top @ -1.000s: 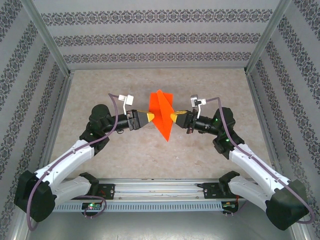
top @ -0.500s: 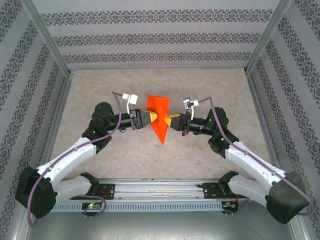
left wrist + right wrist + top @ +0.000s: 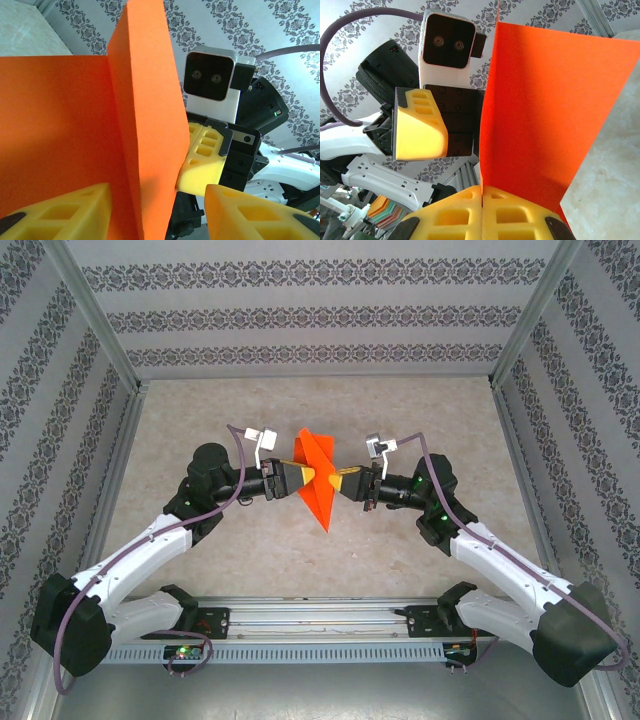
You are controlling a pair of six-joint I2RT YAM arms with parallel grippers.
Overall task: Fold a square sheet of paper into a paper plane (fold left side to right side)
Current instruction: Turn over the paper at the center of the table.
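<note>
The paper's edge is pinched by my right gripper away from the paper's point, so my left gripper will hold the paper's fold steady while my right gripper takes the layers nearer the point [image 3: 326,510].
The square sheet of paper [image 3: 317,483] is bright orange-red, creased into a narrow shape with a point at its lower end, and it is held up above the table between both arms. My right gripper [image 3: 336,480] is shut on the paper's edge [image 3: 540,110]; its two yellow fingers [image 3: 455,215] are pressed together on it. My left gripper [image 3: 307,476] stands open astride a raised fold of the paper [image 3: 145,115]. Its left finger [image 3: 55,212] lies against the sheet and its right finger [image 3: 250,215] stands apart from it. The right gripper's yellow finger [image 3: 202,160] shows behind the fold.
The beige tabletop [image 3: 300,550] spreads under the paper. Patterned walls [image 3: 300,310] and metal posts [image 3: 95,320] close in the back and sides. The arms' base rail [image 3: 320,625] runs along the near edge.
The right gripper and the paper have shifted a little left and the left gripper slightly right, the right arm reaching further in. The paper has turned and looks narrower. The left jaws narrowed, then widened slightly.
</note>
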